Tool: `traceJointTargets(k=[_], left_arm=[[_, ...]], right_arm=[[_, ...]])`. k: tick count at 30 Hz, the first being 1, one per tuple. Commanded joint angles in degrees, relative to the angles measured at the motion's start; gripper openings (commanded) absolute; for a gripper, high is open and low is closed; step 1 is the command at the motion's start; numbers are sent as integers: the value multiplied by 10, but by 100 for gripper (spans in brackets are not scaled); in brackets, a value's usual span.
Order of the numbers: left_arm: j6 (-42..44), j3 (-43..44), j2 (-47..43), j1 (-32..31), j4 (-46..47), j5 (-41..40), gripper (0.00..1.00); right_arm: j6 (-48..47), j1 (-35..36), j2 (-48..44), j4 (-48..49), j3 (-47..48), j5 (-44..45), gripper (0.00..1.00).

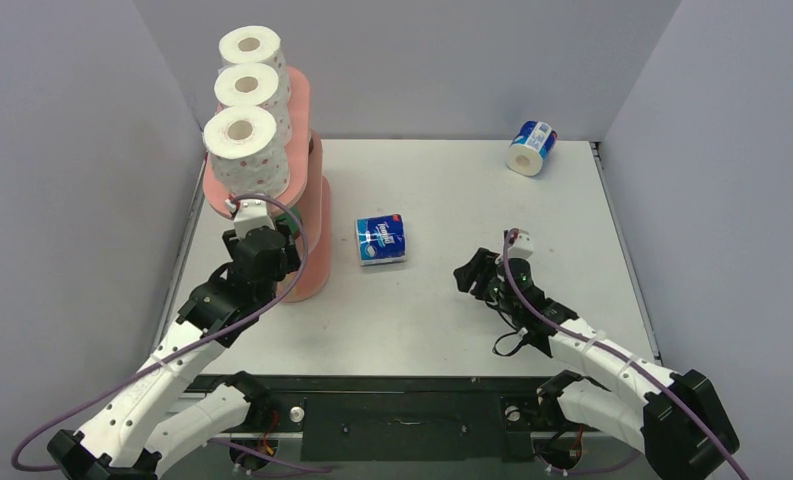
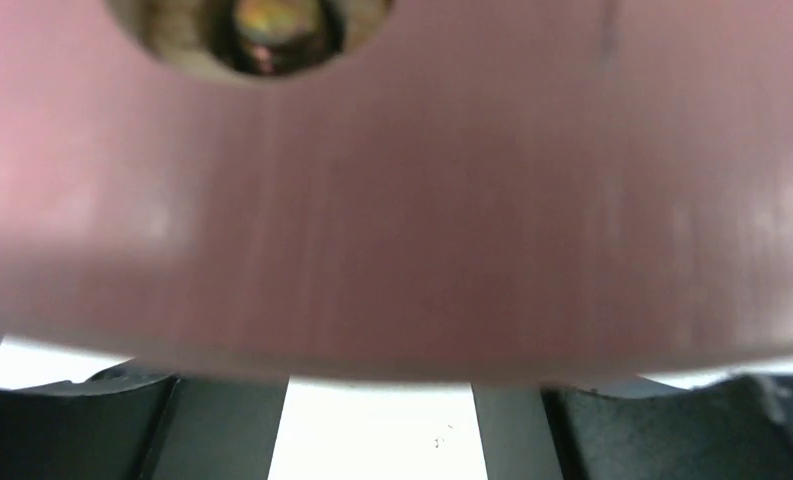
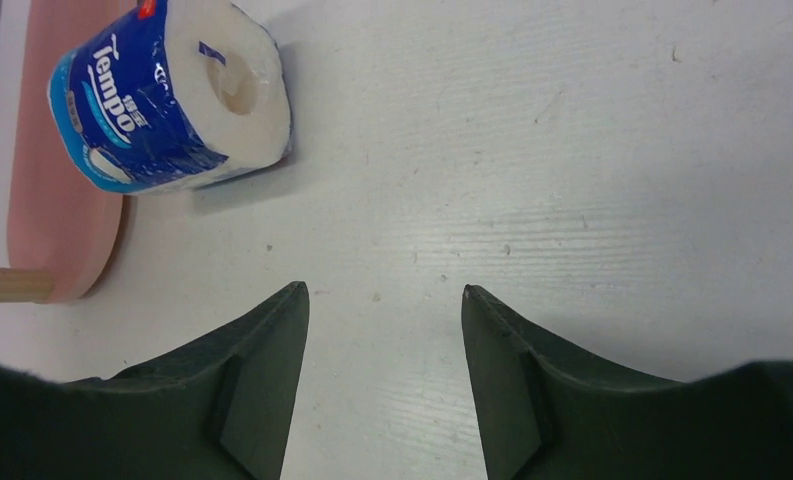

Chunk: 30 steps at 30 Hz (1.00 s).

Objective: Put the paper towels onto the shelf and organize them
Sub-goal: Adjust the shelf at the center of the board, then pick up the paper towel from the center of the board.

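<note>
My right gripper will grip the white end [image 1: 403, 234] [image 3: 189, 60] of the blue-white roll beside the shelf, between that roll's center hole and its blue side.
The salmon-pink shelf [image 1: 312, 215] stands at the table's left. Three white paper towels with red dots, the nearest one [image 1: 242, 148], line its top tier. My left gripper [image 1: 269, 222] reaches in under that tier. In the left wrist view a blurred pink board [image 2: 392, 200] fills the picture, and the left gripper [image 2: 377, 410] stands open below it, with only bright white between the dark fingers [image 2: 222, 430]. A blue-white wrapped roll [image 1: 381, 240] [image 3: 167, 95] lies mid-table beside the shelf foot [image 3: 62, 200]. My right gripper [image 1: 469, 272] [image 3: 384, 290] hovers open and empty over the table.
Another blue-white roll [image 1: 531, 147] lies at the back right corner near the wall. A pale wooden post [image 3: 7, 285] shows at the shelf's base. Grey walls close in the left, back and right sides of the table [image 1: 472, 200].
</note>
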Motion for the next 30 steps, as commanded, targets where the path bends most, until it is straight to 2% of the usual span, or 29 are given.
traceJointTargets(k=[1, 9, 16, 19, 23, 27, 30], left_arm=[[2, -10, -11, 3, 56, 22, 56], [-9, -28, -11, 3, 84, 64, 47], [-10, -31, -4, 3, 103, 83, 45], [-10, -30, -1, 3, 110, 94, 45], [-9, -29, 1, 3, 117, 104, 44], [-6, -28, 0, 2, 120, 110, 44], [-4, -28, 0, 2, 118, 113, 44]], right_arm=[[19, 0, 24, 56, 39, -6, 54], [34, -9, 88, 82, 73, -11, 54], [63, -24, 146, 146, 101, -35, 65], [75, -35, 192, 174, 119, -73, 67], [110, -51, 262, 272, 140, -123, 68], [126, -57, 342, 341, 199, -183, 68], [133, -57, 405, 359, 242, -222, 68]])
